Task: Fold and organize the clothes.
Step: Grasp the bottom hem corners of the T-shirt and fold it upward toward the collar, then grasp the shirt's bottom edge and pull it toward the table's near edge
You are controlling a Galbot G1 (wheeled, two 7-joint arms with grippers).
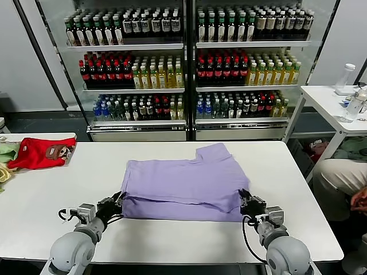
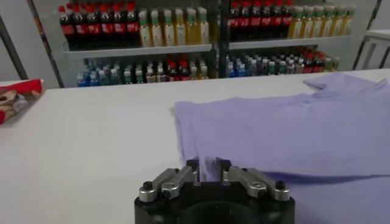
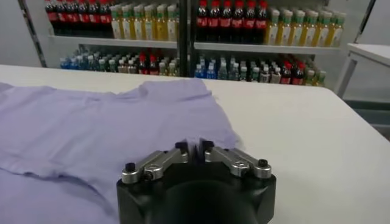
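The robot's left gripper pinches the edge of the T-shirt's top layer above the lower piece of cloth, so both grippers should take the lower piece's near corners (image 1: pixel 125 215) and pull the T-shirt closer.
The lavender T-shirt (image 1: pixel 183 180) lies on the white table (image 1: pixel 172 235) with its plain side up and no print showing. A folded layer lies along its near edge. My left gripper (image 1: pixel 116 204) is at the shirt's near left corner, shut on a pinch of the cloth, which shows between its fingers in the left wrist view (image 2: pixel 208 165). My right gripper (image 1: pixel 246 202) is at the near right corner. Its fingers stand close together over the shirt's edge in the right wrist view (image 3: pixel 194 147). The shirt also shows in the left wrist view (image 2: pixel 286 131) and in the right wrist view (image 3: pixel 91 128).
A red garment (image 1: pixel 40 152) with a brown print lies at the table's far left, beside green (image 1: pixel 7 150) and yellow (image 1: pixel 3 172) garments. Bottle shelves (image 1: pixel 183 69) stand behind the table. A side table (image 1: pixel 332 106) and a seated person (image 1: pixel 341 177) are at the right.
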